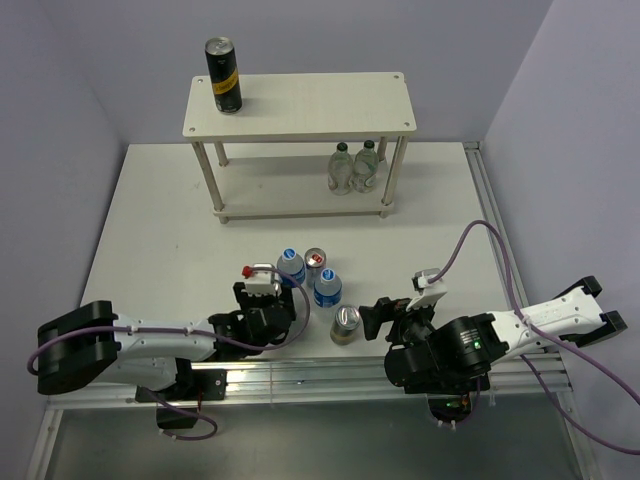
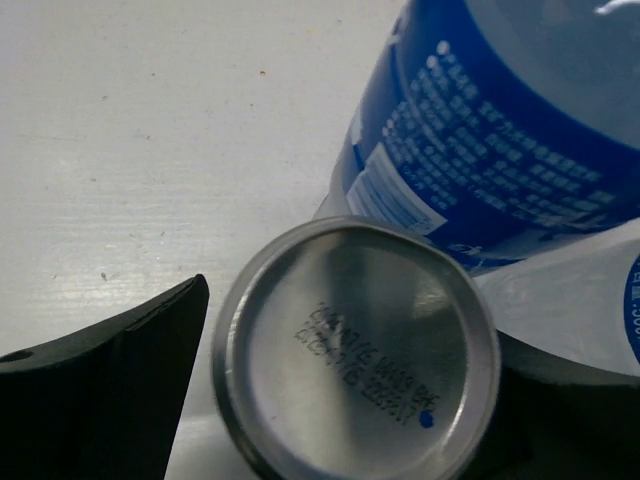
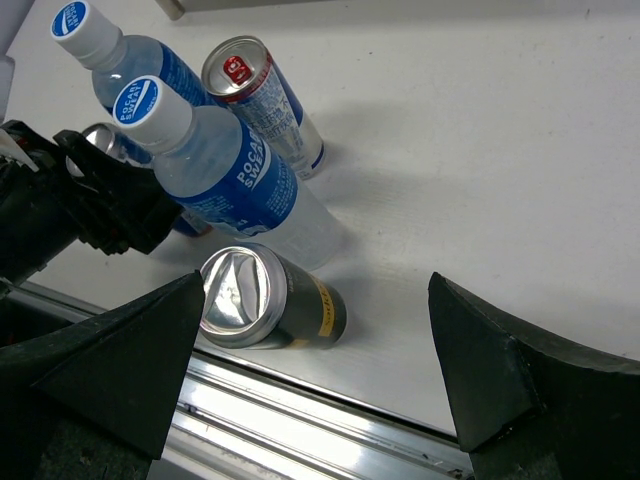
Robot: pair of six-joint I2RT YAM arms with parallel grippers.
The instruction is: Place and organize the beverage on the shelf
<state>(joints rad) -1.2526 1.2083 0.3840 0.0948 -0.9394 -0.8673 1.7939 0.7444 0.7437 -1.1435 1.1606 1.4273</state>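
I will next close my right gripper around the label of the blue-labelled bottle (image 1: pixel 327 291) (image 3: pixel 243 187) closest to the black-and-gold can on the table.
The cream shelf (image 1: pixel 330 100) stands at the back. One black-and-gold can (image 1: pixel 224 75) stands on its top board and two clear bottles (image 1: pixel 353 167) stand on its lower board at the right. On the table are two blue-labelled bottles (image 1: pixel 327 288) (image 3: pixel 225 175), a slim blue-and-silver can (image 1: pixel 316 258) (image 3: pixel 262 100) and a second black-and-gold can (image 1: pixel 346 323) (image 3: pixel 270 295). My left gripper (image 1: pixel 283 297) (image 2: pixel 350 330) is closing around another slim can (image 2: pixel 355 345) whose printed silver end faces the camera. My right gripper (image 1: pixel 380 313) (image 3: pixel 315 290) is open and empty just right of the black-and-gold can.
The aluminium rail (image 1: pixel 320 372) (image 3: pixel 330 420) runs along the table's front edge, right below the black-and-gold can. The drinks on the table stand close together. Purple walls close in the back and both sides.
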